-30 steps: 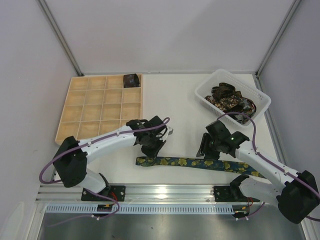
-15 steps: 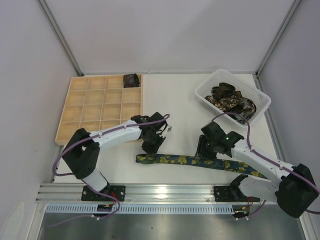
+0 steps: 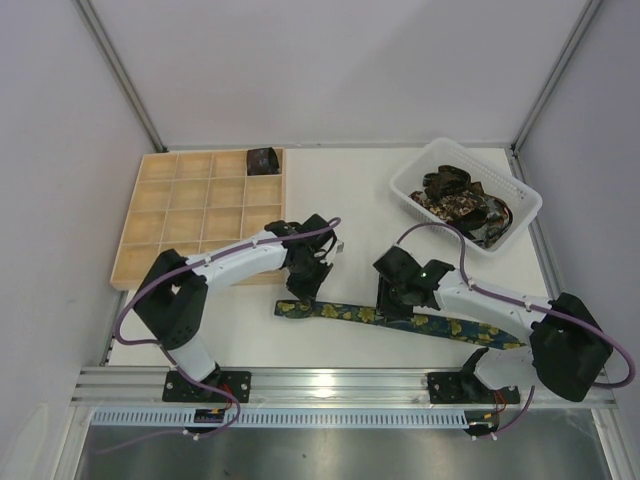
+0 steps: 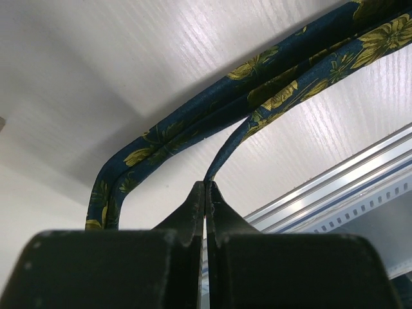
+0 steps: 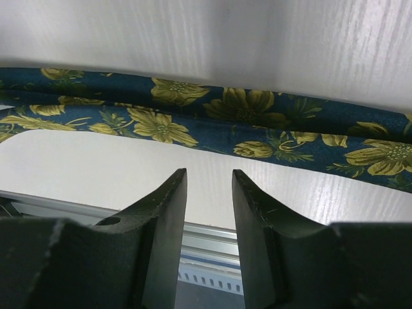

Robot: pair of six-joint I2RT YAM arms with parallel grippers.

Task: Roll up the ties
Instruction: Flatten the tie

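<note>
My left gripper is pinching a thin edge of the tie and pulling its layers apart. Next, I open it and lift it clear of the tie.
A navy tie with yellow-green flowers (image 3: 420, 322) lies stretched along the table's near edge. Its left end is folded back on itself in a loop (image 4: 187, 125). My left gripper (image 3: 305, 290) is over that left end, shut on a thin edge of the tie (image 4: 207, 185). My right gripper (image 3: 392, 303) hovers just in front of the tie's middle (image 5: 225, 109); it is open, and between its fingers (image 5: 209, 177) only bare table shows. Several more dark ties (image 3: 458, 200) are heaped in the white basket. One rolled dark tie (image 3: 263, 160) sits in a back cell of the wooden tray.
The pale wooden grid tray (image 3: 200, 215) lies at the left, close behind my left arm. The white slotted basket (image 3: 524, 197) stands at the back right. A metal rail (image 3: 340, 382) runs along the table's near edge, just beyond the tie.
My right gripper has slid left along the tie toward its middle and narrowed its jaws somewhat. My left gripper stayed shut at the tie's left end, shifting slightly.
</note>
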